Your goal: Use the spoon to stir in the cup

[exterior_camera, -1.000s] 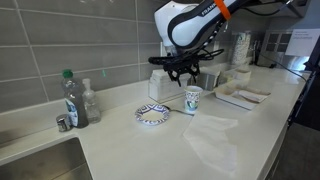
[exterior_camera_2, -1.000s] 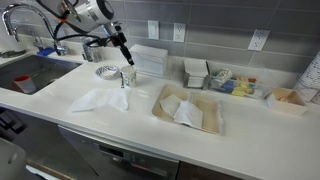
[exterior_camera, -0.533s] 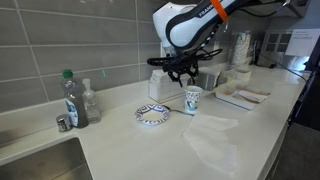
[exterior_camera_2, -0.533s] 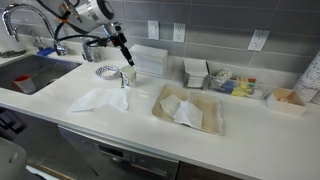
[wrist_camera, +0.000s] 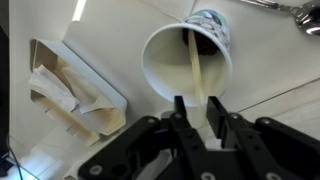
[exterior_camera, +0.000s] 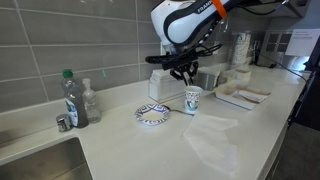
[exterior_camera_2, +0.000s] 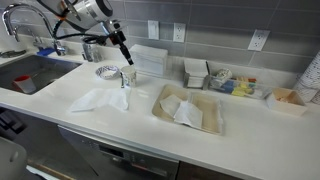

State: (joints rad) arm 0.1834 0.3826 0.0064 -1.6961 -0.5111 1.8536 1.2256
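Observation:
The stir stick's handle leans loose between my gripper's parted fingers. I should close on the handle's upper end (wrist_camera: 201,98) before I stir.
The cup (wrist_camera: 155,62), white with a teal pattern, stands on the white counter in both exterior views (exterior_camera: 193,99) (exterior_camera_2: 127,76). In the wrist view I look down into it. The stir stick (wrist_camera: 193,62) leans inside, and its pale, thin handle rises toward the camera. My gripper (wrist_camera: 197,99) hangs straight above the cup (exterior_camera: 185,72) (exterior_camera_2: 124,60). Its two dark fingers (wrist_camera: 180,108) stand close on either side of the handle's top end. Whether they press on the handle does not show.
A blue-and-white patterned bowl (exterior_camera: 152,115) (exterior_camera_2: 106,71) sits beside the cup. A white cloth (exterior_camera_2: 100,98) lies in front of it. A tray with crumpled paper (exterior_camera_2: 190,108) (wrist_camera: 75,95) is nearby. A bottle (exterior_camera: 70,98) stands by the sink (exterior_camera_2: 30,75).
The fingers have drawn closer together around the stir stick's handle. The arm has stayed above the cup with only a slight shift.

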